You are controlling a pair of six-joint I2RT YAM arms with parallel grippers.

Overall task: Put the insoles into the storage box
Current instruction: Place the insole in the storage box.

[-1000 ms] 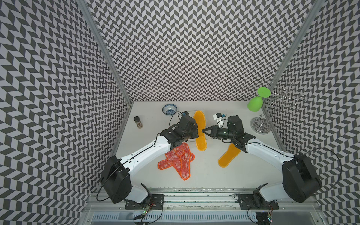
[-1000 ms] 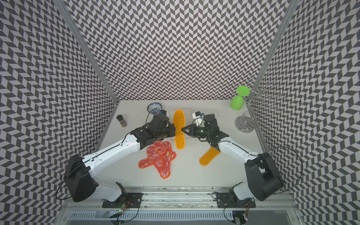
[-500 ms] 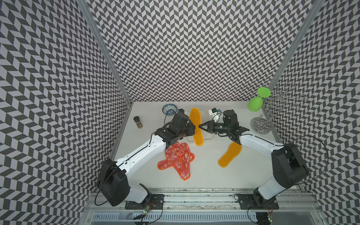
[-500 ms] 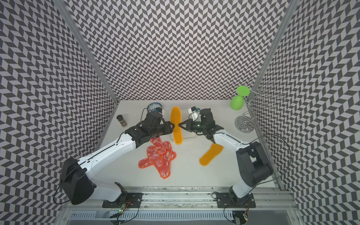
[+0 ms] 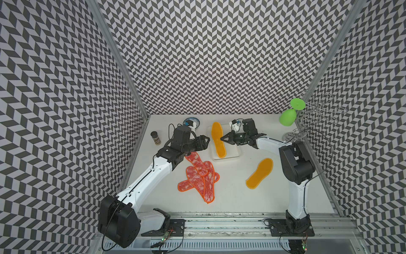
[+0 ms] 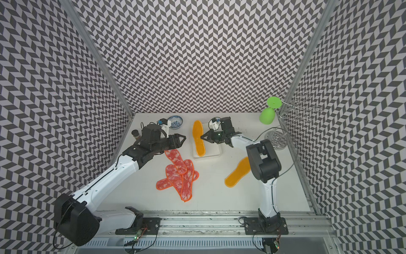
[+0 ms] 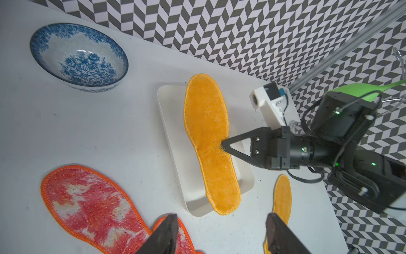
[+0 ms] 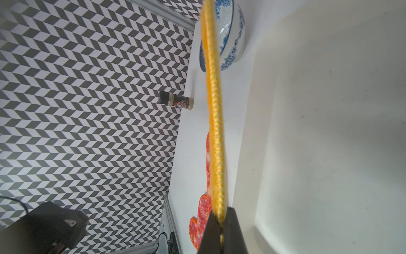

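My right gripper is going to place the yellow-orange insole, which hangs over the storage box now. It will set it down inside the white storage box (image 5: 216, 143) (image 8: 270, 141), along that box's side nearest my left gripper.
A plain yellow-orange insole (image 5: 218, 139) hangs lengthwise over the white storage box (image 5: 234, 152), overhanging its rim at both ends. My right gripper (image 5: 221, 139) is shut on this insole's right edge, clearly seen in the right wrist view, where the jaws (image 8: 219, 217) pinch the edge-on insole (image 8: 214, 110). My left gripper (image 5: 207, 140) stands open just left of the box, holding nothing; its fingers (image 7: 169, 228) frame bare table. A second yellow-orange insole (image 5: 260, 173) lies front right. Several mottled red insoles (image 5: 201, 176) overlap in a pile at the middle.
A blue-and-white bowl (image 5: 191, 122) sits at the back, left of the box. A spice jar (image 5: 155, 138) stands near the left wall. A green cup (image 5: 287, 117) hangs on a wire rack (image 5: 307, 123) at the back right corner.
My left gripper has opened and let go of the yellow-orange insole. My right gripper has carried the insole back and left, over the storage box.
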